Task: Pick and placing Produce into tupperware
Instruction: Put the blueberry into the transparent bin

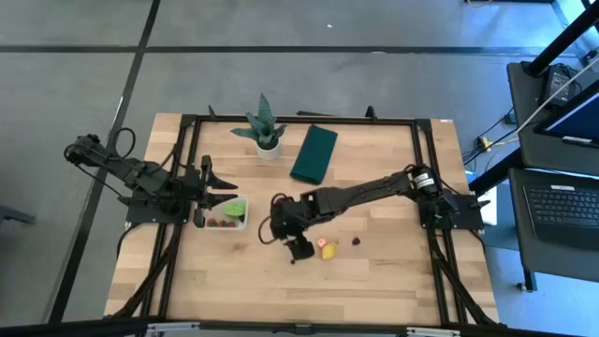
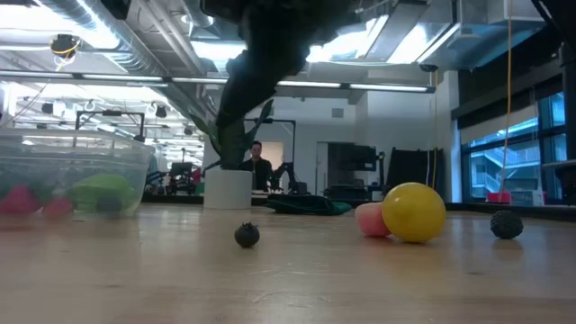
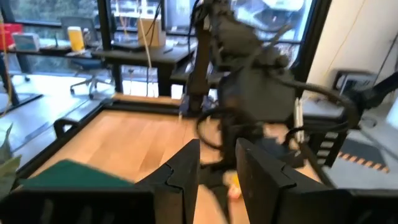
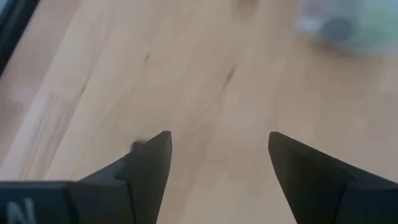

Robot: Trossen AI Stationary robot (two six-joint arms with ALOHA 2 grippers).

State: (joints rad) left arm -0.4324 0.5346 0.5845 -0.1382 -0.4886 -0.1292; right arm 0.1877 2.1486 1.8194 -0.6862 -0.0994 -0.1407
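Observation:
The smaller dark berry lies on the wood beside my right gripper's finger. Next, my right gripper closes around the middle of the smaller dark berry [image 1: 292,261] [image 4: 138,144].
The tupperware [image 1: 225,217], clear and shallow, sits on the table's left half. It holds the light green leafy piece [image 1: 236,206], red pieces and a dark berry. It also shows in the low view as the tupperware [image 2: 72,184]. On the bare wood lie a yellow piece [image 1: 328,251], a pink-red piece [image 1: 323,242], a dark berry [image 1: 357,241] and a smaller dark berry [image 2: 247,236]. My right gripper [image 1: 298,249] hangs open above the table, left of the yellow piece, with the small dark berry [image 4: 137,145] beside one finger. My left gripper [image 1: 227,192] is holding still, partly open, over the tupperware's far-left side.
A potted green plant [image 1: 265,131] and a dark green folded cloth [image 1: 314,153] stand near the far edge. A black frame [image 1: 309,120] rims the table. Bare wood stretches along the near side. A person [image 2: 258,162] shows in the room behind.

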